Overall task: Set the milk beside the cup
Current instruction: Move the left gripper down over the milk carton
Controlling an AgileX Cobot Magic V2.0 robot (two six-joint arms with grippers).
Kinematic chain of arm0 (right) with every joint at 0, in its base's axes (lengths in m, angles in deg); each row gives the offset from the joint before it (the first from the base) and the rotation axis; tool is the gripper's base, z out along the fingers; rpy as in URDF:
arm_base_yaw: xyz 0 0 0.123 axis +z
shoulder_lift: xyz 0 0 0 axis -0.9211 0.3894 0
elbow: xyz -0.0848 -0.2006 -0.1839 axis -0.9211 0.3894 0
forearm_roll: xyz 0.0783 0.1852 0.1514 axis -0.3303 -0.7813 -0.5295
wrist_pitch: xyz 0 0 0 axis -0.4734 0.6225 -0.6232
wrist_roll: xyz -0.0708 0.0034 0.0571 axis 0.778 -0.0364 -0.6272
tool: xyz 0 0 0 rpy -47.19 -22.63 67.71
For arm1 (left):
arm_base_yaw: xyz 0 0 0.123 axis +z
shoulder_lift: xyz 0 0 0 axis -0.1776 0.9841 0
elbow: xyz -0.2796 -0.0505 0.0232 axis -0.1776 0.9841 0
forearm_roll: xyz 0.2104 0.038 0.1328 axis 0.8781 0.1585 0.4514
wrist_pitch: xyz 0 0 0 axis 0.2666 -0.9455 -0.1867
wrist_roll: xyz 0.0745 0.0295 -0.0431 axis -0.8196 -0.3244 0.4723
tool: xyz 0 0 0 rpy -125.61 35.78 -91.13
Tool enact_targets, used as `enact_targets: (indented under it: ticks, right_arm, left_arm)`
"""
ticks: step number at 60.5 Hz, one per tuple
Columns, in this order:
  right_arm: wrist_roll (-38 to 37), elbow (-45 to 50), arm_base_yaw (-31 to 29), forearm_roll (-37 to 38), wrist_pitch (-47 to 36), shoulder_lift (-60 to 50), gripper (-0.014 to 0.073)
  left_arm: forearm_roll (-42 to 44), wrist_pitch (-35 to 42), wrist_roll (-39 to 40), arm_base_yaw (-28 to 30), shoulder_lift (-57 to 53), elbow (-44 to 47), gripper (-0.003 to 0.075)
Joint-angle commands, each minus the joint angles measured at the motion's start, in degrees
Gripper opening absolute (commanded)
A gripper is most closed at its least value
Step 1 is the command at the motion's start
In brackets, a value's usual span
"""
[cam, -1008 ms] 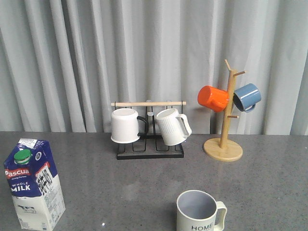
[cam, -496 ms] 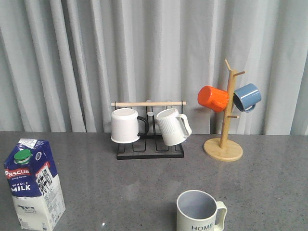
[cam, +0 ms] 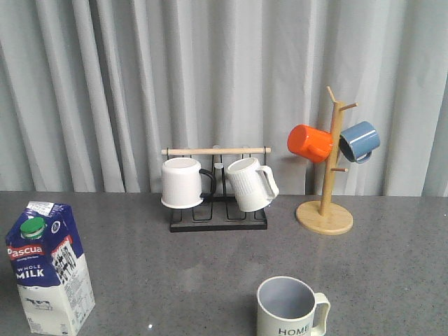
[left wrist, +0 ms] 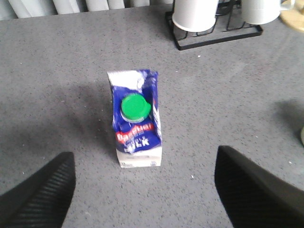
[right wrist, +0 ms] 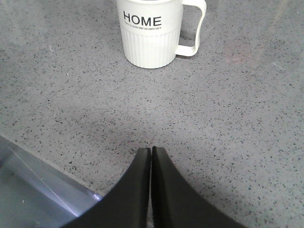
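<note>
The milk has a blue upper part (cam: pixel 54 225) (left wrist: pixel 151 102), and my left gripper should close on it level with the milk's green cap.
The milk (cam: pixel 49 269), a dark-blue and white carton with a green cap, stands upright at the front left of the grey table (cam: pixel 196 273). It shows in the left wrist view (left wrist: pixel 137 121) too, ahead of my left gripper (left wrist: pixel 145 164), which is open wide, empty and apart from it. The cup (cam: pixel 288 308), a cream mug lettered "HOME", stands at the front centre-right. It also shows in the right wrist view (right wrist: pixel 153 29), well ahead of my right gripper (right wrist: pixel 151 151), which is shut and empty. Neither gripper shows in the front view.
A black rack (cam: pixel 217 210) with a wooden bar holds a plain white mug (cam: pixel 180 183) and a ribbed white mug (cam: pixel 250 183) at the back centre. A wooden mug tree (cam: pixel 325 210) with an orange mug (cam: pixel 309 143) and a blue mug (cam: pixel 360 141) stands back right. Grey curtain behind.
</note>
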Motion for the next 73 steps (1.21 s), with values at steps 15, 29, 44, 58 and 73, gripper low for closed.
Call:
enact_targets:
  ticks: [15, 29, 44, 58, 73]
  right_arm:
    - [-0.08, -1.63, -0.09, -0.18, -3.12, 0.18, -0.0005]
    - [-0.08, -1.63, -0.09, 0.01, -2.83, 0.18, -0.0005]
    - [-0.08, -1.63, -0.09, 0.01, -2.68, 0.18, -0.0005]
    - [-0.08, -1.63, -0.09, 0.14, -2.69, 0.18, -0.0005]
    - [-0.08, -1.63, -0.09, 0.25, -2.69, 0.18, -0.0005]
  left_arm:
    - [0.03, -1.08, 0.44, -0.21, 12.03, -10.28, 0.0586]
    - [0.03, -0.78, 0.40, -0.21, 15.44, -10.28, 0.0586]
    - [-0.17, 0.06, -0.60, -0.21, 18.00, -10.28, 0.0586]
    - [-1.41, 0.44, -0.66, -0.21, 20.82, -10.28, 0.0586]
    - [-2.05, -0.15, -0.71, -0.21, 24.89, -10.28, 0.0586]
